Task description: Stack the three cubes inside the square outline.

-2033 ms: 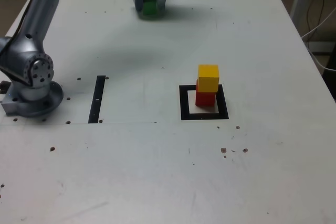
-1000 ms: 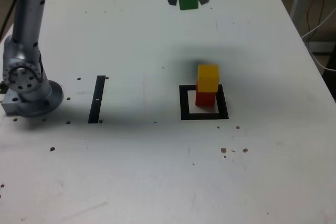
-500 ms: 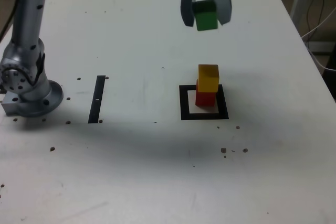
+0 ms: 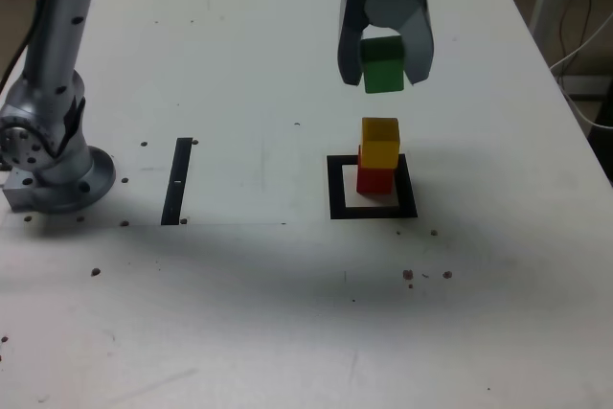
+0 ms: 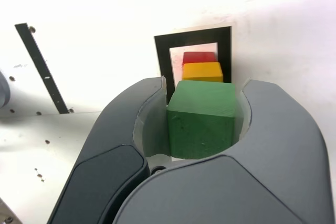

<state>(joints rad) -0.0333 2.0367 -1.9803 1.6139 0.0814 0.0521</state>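
Next, I let go of the green cube on top of the yellow cube (image 4: 385, 119).
My gripper (image 4: 384, 66) is shut on the green cube (image 4: 384, 65) and holds it in the air, a little above and behind the stack. In the wrist view the green cube (image 5: 202, 119) sits clamped between the two grey fingers (image 5: 126, 129). The yellow cube (image 4: 379, 142) rests on the red cube (image 4: 374, 179), slightly offset, inside the square outline (image 4: 372, 210). From the wrist, the yellow cube (image 5: 202, 71) and the red cube (image 5: 199, 57) show just beyond the green one, within the square outline (image 5: 163, 56).
The arm's grey base (image 4: 48, 155) stands at the exterior view's left. A narrow black strip (image 4: 178, 180) lies on the white table (image 4: 287, 313) between the base and the outline. Cables hang past the table's edge at the exterior view's right.
The gripper has carried the green cube from the far side of the table toward the stack, higher and nearer to the yellow cube. The stack has not moved.
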